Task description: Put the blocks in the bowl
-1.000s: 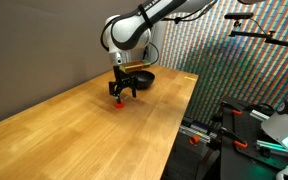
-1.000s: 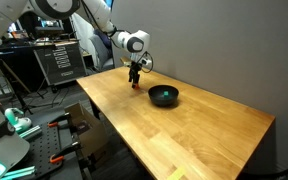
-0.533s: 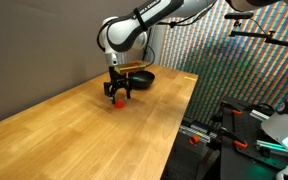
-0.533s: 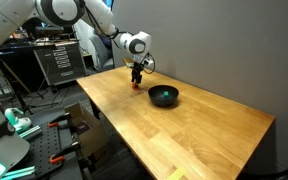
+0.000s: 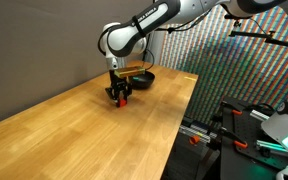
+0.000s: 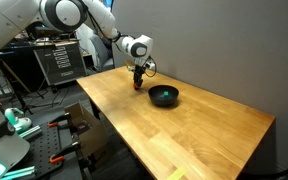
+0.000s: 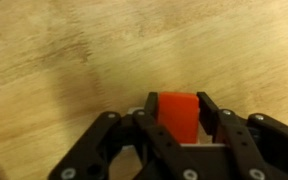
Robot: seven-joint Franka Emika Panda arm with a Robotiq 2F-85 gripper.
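My gripper needs to release the red block, which sits on the wooden table now, near the middle of the bottom (image 5: 145,79) of the black bowl, which stands to the block's right on the table.
A red block (image 7: 177,118) sits on the wooden table, filling the gap between my gripper's (image 7: 177,100) two black fingers, which press against its left and right sides. In both exterior views the gripper (image 5: 120,99) (image 6: 137,86) points straight down at the table's far end, with the red block (image 5: 123,101) showing at its tips. The black bowl (image 5: 140,77) (image 6: 163,96) stands on the table a short way beyond the gripper, apart from it. A small green block lies inside the bowl.
The light wooden table (image 5: 74,130) (image 6: 184,130) stretches away from the gripper. A grey wall runs along one long side. Past the open table edge stand tripods, cables and lab equipment (image 5: 249,125).
The gripper came down onto the red block and its fingers drew in from wide open until they met the block's sides. The bowl has not moved.
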